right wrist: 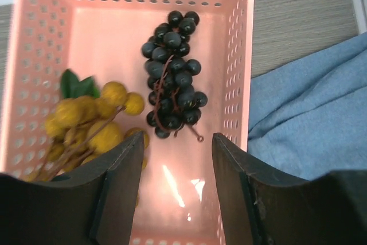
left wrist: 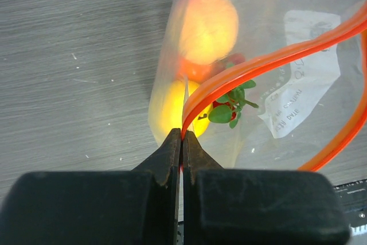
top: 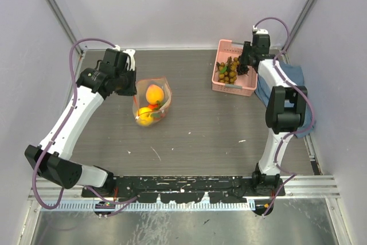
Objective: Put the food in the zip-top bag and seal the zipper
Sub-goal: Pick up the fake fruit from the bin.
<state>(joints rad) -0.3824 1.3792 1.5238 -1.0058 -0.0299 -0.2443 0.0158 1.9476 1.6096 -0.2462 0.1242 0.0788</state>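
Note:
I should next move my right gripper to the dark berry bunch's stem end (top: 243, 70) (right wrist: 175, 109) in the pink basket and close it there.
The clear zip-top bag (top: 152, 102) lies at the table's left centre and holds a yellow-orange round fruit (left wrist: 206, 24), a yellow one (left wrist: 169, 110) and an orange-red one with a green top (left wrist: 232, 98). My left gripper (left wrist: 183, 136) is shut on the bag's orange-red zipper strip (left wrist: 269, 55) at one end of the mouth, which gapes open. My right gripper (right wrist: 178, 147) is open above the pink basket (right wrist: 241, 55), over a dark berry bunch (right wrist: 174, 73) and a yellowish-brown grape bunch (right wrist: 92, 121) that lie inside it.
The pink basket (top: 221, 84) stands at the back right. A blue cloth (top: 298, 93) lies to its right, under the right arm. Grey walls close in the table on three sides.

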